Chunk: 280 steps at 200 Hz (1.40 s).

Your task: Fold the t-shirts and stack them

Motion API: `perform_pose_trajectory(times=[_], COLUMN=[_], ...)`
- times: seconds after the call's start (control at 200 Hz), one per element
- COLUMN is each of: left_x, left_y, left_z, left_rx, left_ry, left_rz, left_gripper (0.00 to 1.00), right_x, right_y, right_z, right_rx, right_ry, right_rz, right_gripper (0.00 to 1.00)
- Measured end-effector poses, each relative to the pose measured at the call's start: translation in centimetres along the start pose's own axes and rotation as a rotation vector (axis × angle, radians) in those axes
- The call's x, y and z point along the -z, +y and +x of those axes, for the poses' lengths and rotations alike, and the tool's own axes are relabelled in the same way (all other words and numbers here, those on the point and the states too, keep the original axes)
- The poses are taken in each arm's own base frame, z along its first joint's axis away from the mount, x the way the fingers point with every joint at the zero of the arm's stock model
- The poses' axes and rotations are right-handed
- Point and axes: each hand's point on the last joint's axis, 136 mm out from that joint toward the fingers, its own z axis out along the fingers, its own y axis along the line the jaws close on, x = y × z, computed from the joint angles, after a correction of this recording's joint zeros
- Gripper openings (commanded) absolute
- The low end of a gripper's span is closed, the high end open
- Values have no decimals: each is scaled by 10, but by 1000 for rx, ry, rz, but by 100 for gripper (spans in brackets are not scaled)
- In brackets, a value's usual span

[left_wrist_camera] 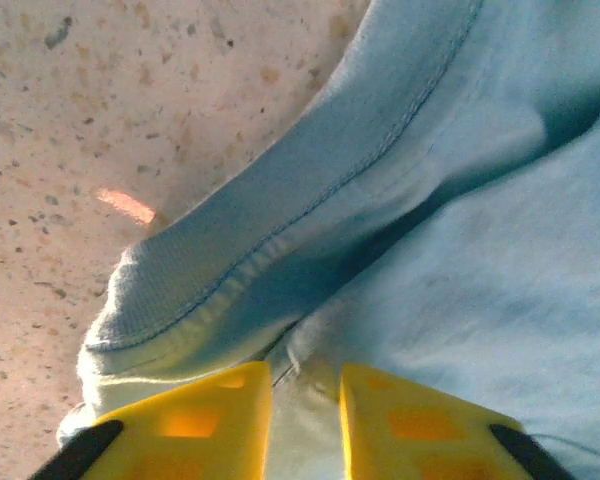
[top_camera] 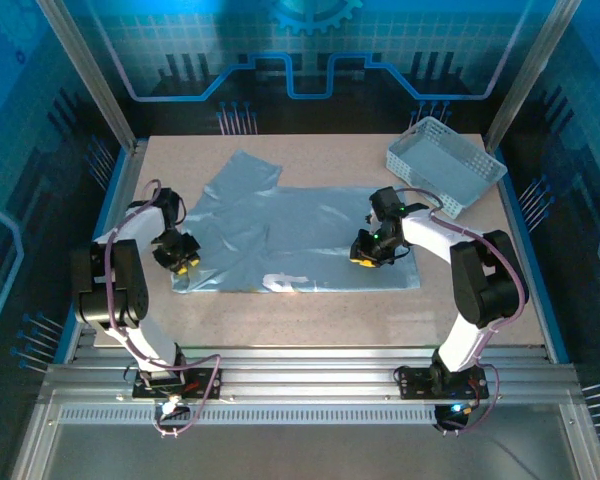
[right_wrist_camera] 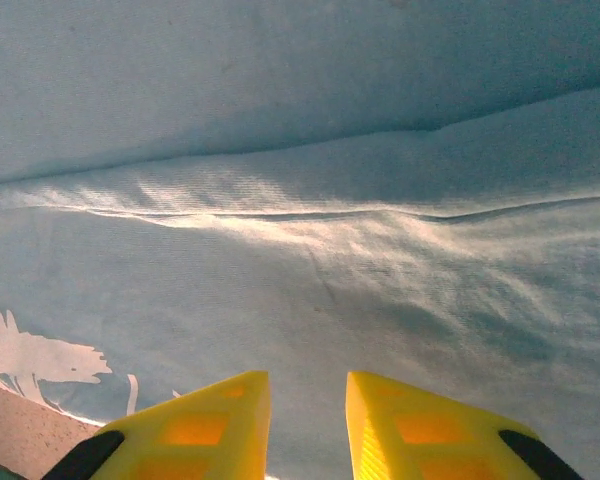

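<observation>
A bunched fold inside the collar is under my left gripper, so I need to open it and take the collar's end point(left_wrist_camera: 125, 315) before I draw the t-shirt closer for folding.
One pale grey-blue t-shirt point(top_camera: 280, 230) lies spread flat across the middle of the table, a sleeve pointing to the back left. A white printed picture point(top_camera: 285, 281) shows near its front edge. My left gripper point(top_camera: 177, 258) sits at the shirt's left edge. In the left wrist view its yellow fingers point(left_wrist_camera: 305, 370) are part open at a bunched fold of the t-shirt point(left_wrist_camera: 500, 280), just beside a stitched hem point(left_wrist_camera: 280, 220). My right gripper point(top_camera: 365, 252) rests on the shirt's right part. Its fingers point(right_wrist_camera: 307, 378) are narrowly apart with the cloth point(right_wrist_camera: 300, 250) running between them, and the printed picture point(right_wrist_camera: 30, 358) is to their left.
A white lattice basket point(top_camera: 445, 165) stands at the back right corner, close behind the right arm. Speckled tabletop point(top_camera: 310, 310) lies bare in front of the shirt and to the left of it point(left_wrist_camera: 130, 100). Metal frame posts rise at the back corners.
</observation>
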Motion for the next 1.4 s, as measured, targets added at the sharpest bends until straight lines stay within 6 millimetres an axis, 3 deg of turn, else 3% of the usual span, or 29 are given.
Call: perform_pose_trajectory(times=[0.135,0.245,0.27,0.325,0.37,0.595,0.78,1.01,1.401], left_x=[-1,-1,-1,-1,-1,1,-8,-11,12], left_y=[-3,-4,-3,-2,-1,5,5,1,-3], left_z=[-5,-6,-6,-6,-5,3,8,4,-16], left_rx=[-8,-20,-20,-22,-24,-29,-24,-24,-62], left_ry=[-16,-22,-22,-23,-22,-29,-7,-17,-73], left_rz=[12,13,12,4,-2,0,12,23,-2], left_gripper=[0,0,4,24,31,35,26,2,0], right_x=[-4,-9,-9,-9,-9,-9,-11,-12,-16], right_y=[-2,-10,-12,-15,-17,-17,-19,-21,-30], right_z=[1,3,3,3,4,3,4,6,9], right_rx=[-6,-25,-30,-39,-43,-47,-50,-54,-74], right_ry=[14,34,37,41,43,43,51,59,95], right_rz=[5,26,30,35,39,38,43,49,101], right_gripper=[28,28,28,28,28,28,28,27,26])
